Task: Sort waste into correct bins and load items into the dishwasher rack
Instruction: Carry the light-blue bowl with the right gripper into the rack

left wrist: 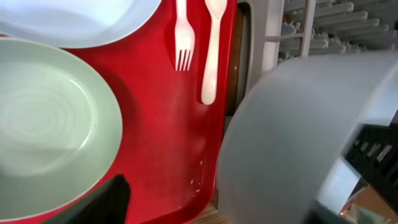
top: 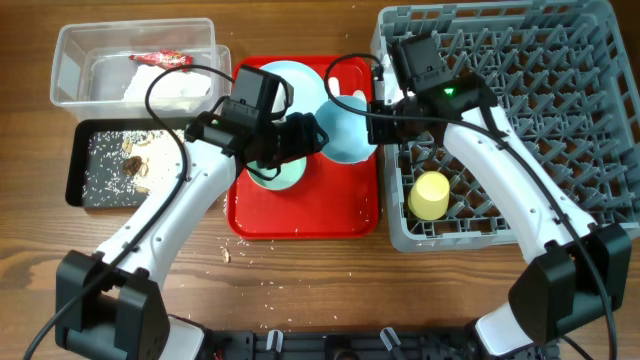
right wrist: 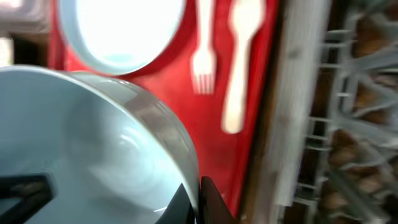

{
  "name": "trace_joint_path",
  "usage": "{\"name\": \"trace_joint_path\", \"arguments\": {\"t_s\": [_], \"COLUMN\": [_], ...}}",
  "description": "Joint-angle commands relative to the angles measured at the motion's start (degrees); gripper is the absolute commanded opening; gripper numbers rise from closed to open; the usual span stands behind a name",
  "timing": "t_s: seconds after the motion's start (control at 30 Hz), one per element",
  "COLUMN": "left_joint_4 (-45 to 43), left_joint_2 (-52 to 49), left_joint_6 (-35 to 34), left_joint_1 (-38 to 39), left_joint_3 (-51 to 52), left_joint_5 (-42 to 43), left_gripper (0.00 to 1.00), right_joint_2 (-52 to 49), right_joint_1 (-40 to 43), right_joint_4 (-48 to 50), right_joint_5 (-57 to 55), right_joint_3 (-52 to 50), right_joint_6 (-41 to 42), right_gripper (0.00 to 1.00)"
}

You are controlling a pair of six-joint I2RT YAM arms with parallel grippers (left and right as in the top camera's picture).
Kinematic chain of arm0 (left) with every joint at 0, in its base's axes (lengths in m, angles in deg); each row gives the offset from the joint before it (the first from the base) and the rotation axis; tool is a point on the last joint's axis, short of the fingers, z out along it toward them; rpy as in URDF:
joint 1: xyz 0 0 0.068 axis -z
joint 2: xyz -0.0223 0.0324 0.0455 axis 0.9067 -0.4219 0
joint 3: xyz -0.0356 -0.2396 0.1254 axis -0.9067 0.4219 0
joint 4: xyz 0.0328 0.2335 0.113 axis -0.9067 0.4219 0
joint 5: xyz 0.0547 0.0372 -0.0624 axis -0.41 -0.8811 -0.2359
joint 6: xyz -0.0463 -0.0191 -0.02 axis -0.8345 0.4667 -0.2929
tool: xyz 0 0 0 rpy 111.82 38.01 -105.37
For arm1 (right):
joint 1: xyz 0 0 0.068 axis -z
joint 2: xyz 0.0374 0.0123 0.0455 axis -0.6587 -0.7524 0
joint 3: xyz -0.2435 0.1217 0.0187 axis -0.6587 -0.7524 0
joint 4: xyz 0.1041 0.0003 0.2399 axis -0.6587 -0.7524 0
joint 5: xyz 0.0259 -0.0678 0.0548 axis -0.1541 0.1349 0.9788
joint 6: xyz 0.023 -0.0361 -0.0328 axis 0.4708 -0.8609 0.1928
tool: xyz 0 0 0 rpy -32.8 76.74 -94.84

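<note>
My right gripper will put the pale blue bowl, now tilted above the red tray, down in the grey dishwasher rack's far corner (top: pixel 413 72) beside the red tray.
My right gripper (top: pixel 372 120) (right wrist: pixel 196 202) is shut on the rim of a pale blue bowl (top: pixel 345 128) (right wrist: pixel 93 149) and holds it tilted above the red tray's right side, beside the grey dishwasher rack (top: pixel 560 110). My left gripper (top: pixel 305 135) (left wrist: pixel 211 208) is open and empty, just left of that bowl (left wrist: pixel 298 137) and above a pale green bowl (top: pixel 275 172) (left wrist: pixel 50 124). The pale blue plate (top: pixel 295 80) (left wrist: pixel 68 18) (right wrist: pixel 121 31), white fork (left wrist: pixel 183 37) (right wrist: pixel 202 59) and white spoon (left wrist: pixel 211 53) (right wrist: pixel 239 74) lie on the tray. The yellow cup (top: pixel 430 196) stands in the rack.
The flat red serving tray (top: pixel 300 222) sits mid-table. The clear tub (top: pixel 75 75) at back left holds the red wrapper (top: pixel 160 60) and the white napkin (top: pixel 170 92). The black tray (top: pixel 85 165) holds brown scraps (top: pixel 135 165) and rice crumbs. Crumbs lie on the wooden table (top: pixel 250 262).
</note>
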Motion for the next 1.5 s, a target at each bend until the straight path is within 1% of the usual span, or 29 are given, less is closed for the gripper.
{"name": "trace_joint_path", "arguments": {"t_s": [0.0,0.07,0.13,0.17,0.2,0.23,0.27,0.3,0.33,0.37,0.43,0.5,0.57,0.63,0.7,0.8,1.0,1.03,1.1,1.13,1.17,1.23,1.27,1.3,1.4,1.47], "left_joint_4": [-0.22,-0.20,-0.22,-0.26,-0.17,0.11,0.76,1.42,1.68,1.66,1.53,1.90,2.38,2.49,2.45,2.45,2.45,2.45,2.45,2.45,2.45,2.45,2.45,2.45,2.45,2.45], "left_joint_2": [0.24,0.35,0.48,0.63,0.90,1.46,2.16,3.19,4.44,6.40,9.27,10.99,12.35,12.46,12.44,12.44,12.44,12.44,12.44,12.44,12.44,12.44,12.44,12.44,12.44,12.44], "left_joint_6": [0.20,0.22,0.22,0.24,0.81,3.85,6.32,8.48,10.84,13.79,14.12,14.08,14.08,14.08,14.05,14.03,14.01,14.03,13.77,13.79,13.79,13.79,13.79,13.79,13.79,13.79], "left_joint_1": [-2.82,-5.18,-7.69,-9.09,-10.29,-11.43,-12.22,-12.96,-13.70,-14.73,-16.39,-17.92,-20.22,-21.92,-23.63,-24.96,-24.94,-24.94,-24.94,-24.94,-24.94,-24.94,-24.94,-24.94,-24.94,-24.94], "left_joint_3": [-0.11,-0.11,-0.11,-0.15,-0.55,-1.40,-2.45,-3.56,-4.61,-5.68,-6.01,-6.01,-6.01,-6.01,-6.01,-6.01,-6.01,-6.01,-6.01,-6.01,-6.01,-6.01,-6.01,-6.01,-6.01,-6.01], "left_joint_5": [-0.28,1.66,4.31,5.81,6.58,8.07,8.44,8.37,8.22,7.17,1.22,-4.13,-10.40,-13.57,-15.26,-15.52,-15.50,-15.50,-15.47,-15.47,-15.47,-15.47,-15.47,-15.47,-15.47,-15.47], "left_gripper": [0.78,0.79,0.80,0.80,0.80,0.80,0.79,0.80,0.80,0.83,0.87,0.89,0.99,1.00,1.00,1.00,1.00,1.00,1.00,1.00,1.00,1.00,1.00,1.00,1.00,1.00], "right_joint_2": [0.68,0.92,0.98,0.98,0.98,0.96,0.96,0.94,0.74,-0.15,-3.19,-6.93,-12.55,-16.57,-20.24,-22.95,-24.11,-24.11,-24.11,-24.11,-24.11,-24.11,-24.11,-24.09,-23.87,-23.19], "right_joint_1": [2.34,3.67,4.15,4.11,3.98,3.98,3.98,3.98,3.98,3.98,3.98,3.98,3.98,3.98,3.80,3.45,0.83,0.31,-1.14,-1.95,-2.51,-3.32,-3.72,-3.96,-5.05,-5.99], "right_joint_4": [-0.13,0.35,2.32,4.24,6.27,9.49,12.35,16.65,21.16,27.17,35.39,40.92,47.80,51.01,52.22,52.24,52.02,51.45,48.50,45.66,43.04,40.30,39.28,39.01,38.80,38.80], "right_joint_5": [-13.64,-23.21,-36.00,-44.96,-51.71,-57.68,-60.72,-63.14,-63.12,-63.12,-63.14,-63.87,-68.87,-69.77,-69.75,-69.66,-67.73,-67.71,-66.45,-64.98,-63.34,-61.66,-60.74,-60.67,-60.65,-60.65], "right_joint_3": [4.11,5.88,7.06,7.21,7.19,7.19,7.17,7.08,7.02,7.02,7.02,7.02,7.02,7.02,7.02,7.02,6.91,6.91,6.93,6.93,6.93,6.91,6.93,6.93,6.93,6.93], "right_joint_6": [1.29,2.75,3.89,3.48,1.79,-1.95,-5.22,-9.90,-16.00,-22.05,-30.29,-37.88,-45.90,-50.25,-51.71,-51.67,-51.67,-51.65,-51.63,-51.65,-51.58,-49.86,-47.52,-45.88,-44.15,-44.17], "right_gripper": [0.04,0.04,0.04,0.04,0.04,0.04,0.04,0.04,0.05,0.04,0.05,0.05,0.05,0.04,0.05,0.05,0.11,0.13,0.30,0.41,0.47,0.51,0.53,0.52,0.53,0.57]}}
